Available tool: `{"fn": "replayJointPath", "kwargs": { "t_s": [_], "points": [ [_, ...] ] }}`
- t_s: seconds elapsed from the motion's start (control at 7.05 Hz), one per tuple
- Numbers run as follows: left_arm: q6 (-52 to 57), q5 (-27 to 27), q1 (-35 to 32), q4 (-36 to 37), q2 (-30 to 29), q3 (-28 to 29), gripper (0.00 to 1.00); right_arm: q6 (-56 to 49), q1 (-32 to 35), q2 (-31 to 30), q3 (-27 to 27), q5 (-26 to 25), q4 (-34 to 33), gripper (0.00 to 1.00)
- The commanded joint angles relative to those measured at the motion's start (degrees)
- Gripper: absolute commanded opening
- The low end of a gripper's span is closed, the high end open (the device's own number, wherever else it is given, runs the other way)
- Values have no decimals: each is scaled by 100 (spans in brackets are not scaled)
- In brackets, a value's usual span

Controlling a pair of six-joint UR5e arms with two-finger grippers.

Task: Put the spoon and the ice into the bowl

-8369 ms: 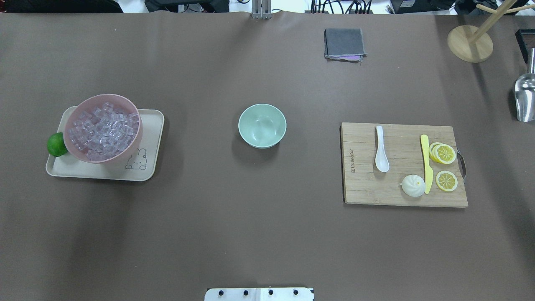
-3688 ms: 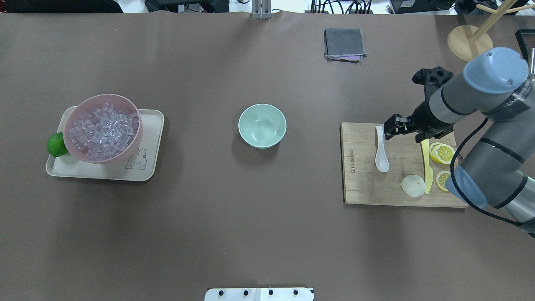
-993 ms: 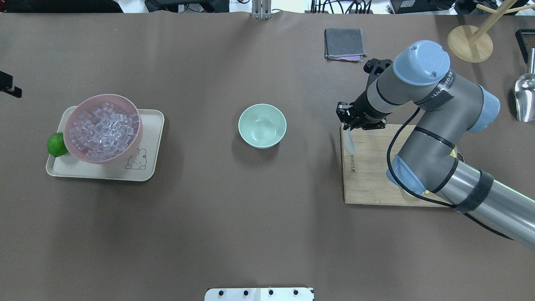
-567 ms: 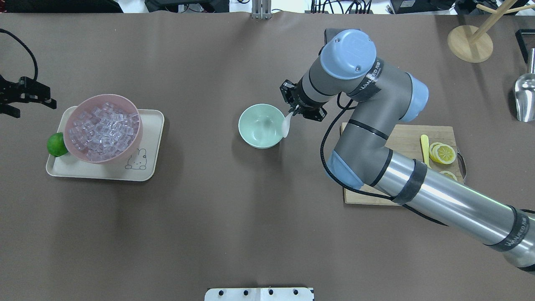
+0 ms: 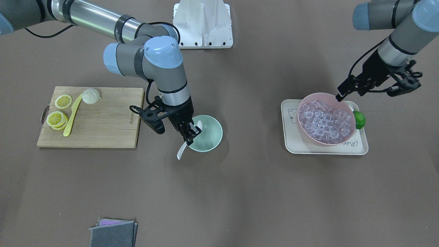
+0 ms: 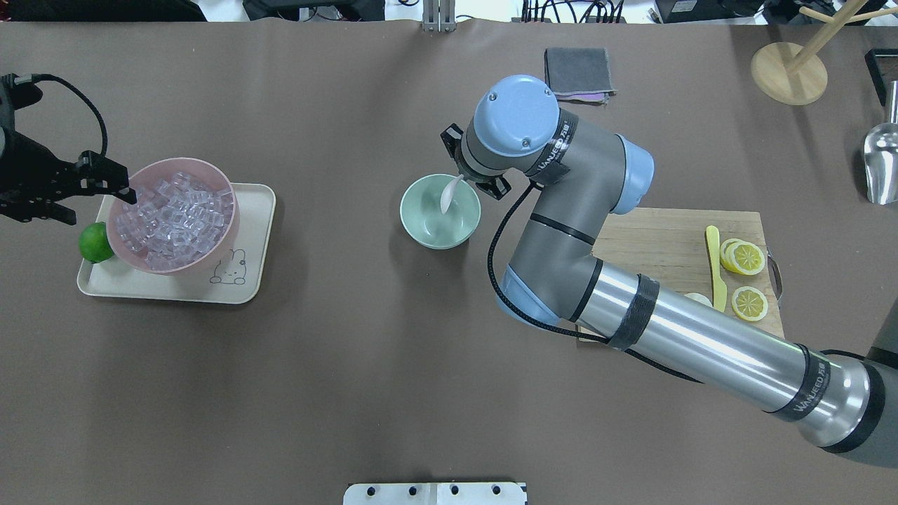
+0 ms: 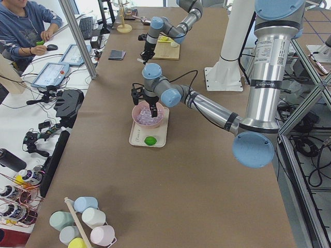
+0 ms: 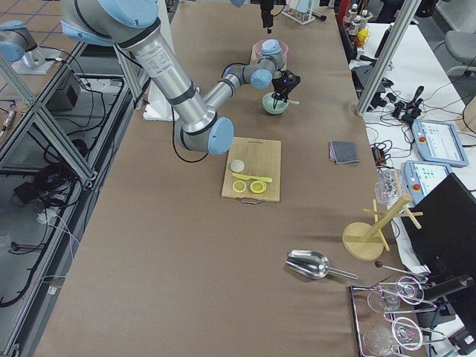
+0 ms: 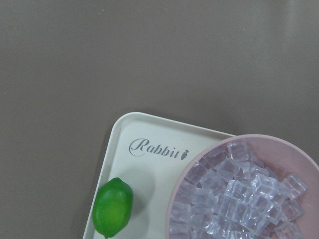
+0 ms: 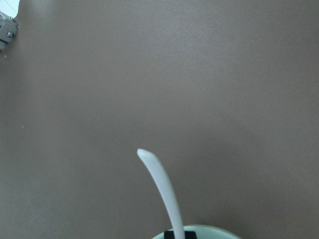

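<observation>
The robot's left gripper should next grab an ice cube in the pink bowl, on the heap's side point(image 5: 318, 113) away from the Rabbit lettering on the tray.
My right gripper point(image 6: 459, 179) is shut on the white spoon point(image 6: 447, 197), gripping mid-handle. The scoop hangs inside the mint-green bowl point(image 6: 421, 228) at mid-table. In the front view the handle end of the spoon point(image 5: 181, 152) sticks out past the rim of the bowl point(image 5: 210, 139). The right wrist view shows only the spoon's handle point(image 10: 160, 185). The ice point(image 6: 175, 217) is a heap of clear cubes filling the pink bowl point(image 6: 210, 261) on the left. My left gripper point(image 6: 125, 192) hovers at that bowl's left rim, looks open and is empty. The cubes also show in the left wrist view point(image 9: 244, 199).
The pink bowl stands on a cream tray point(image 6: 249, 231) with a green lime point(image 6: 93, 243) beside it. At the right a wooden cutting board point(image 6: 666, 238) holds a yellow knife point(image 6: 715, 266) and lemon slices point(image 6: 747, 256). A grey cloth point(image 6: 577, 70), a wooden stand point(image 6: 789, 70) and a metal scoop point(image 6: 880, 165) lie at the far side.
My right gripper carried the spoon leftward from the cutting board's edge to over the green bowl, scoop now inside. My left arm came in from the left to the pink bowl's rim.
</observation>
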Motion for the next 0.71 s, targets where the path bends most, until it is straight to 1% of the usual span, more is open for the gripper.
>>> {"fn": "replayJointPath", "kwargs": {
  "t_s": [0.0, 0.14, 0.28, 0.43, 0.57],
  "points": [
    [-423, 123, 293, -1, 13, -92, 98, 354, -222, 112, -119, -527, -2, 0],
    [-433, 123, 346, -1, 21, -93, 98, 294, -223, 130, -120, -520, -2, 32],
    [-434, 262, 434, 8, 21, -49, 98, 119, -223, 131, -111, -503, -2, 99],
    [-434, 316, 487, 17, -5, -14, 98, -144, -188, 104, -41, -442, -2, 100],
    [-434, 316, 514, 26, -144, 108, 98, -224, -83, 52, -15, -206, -2, 100]
  ]
}}
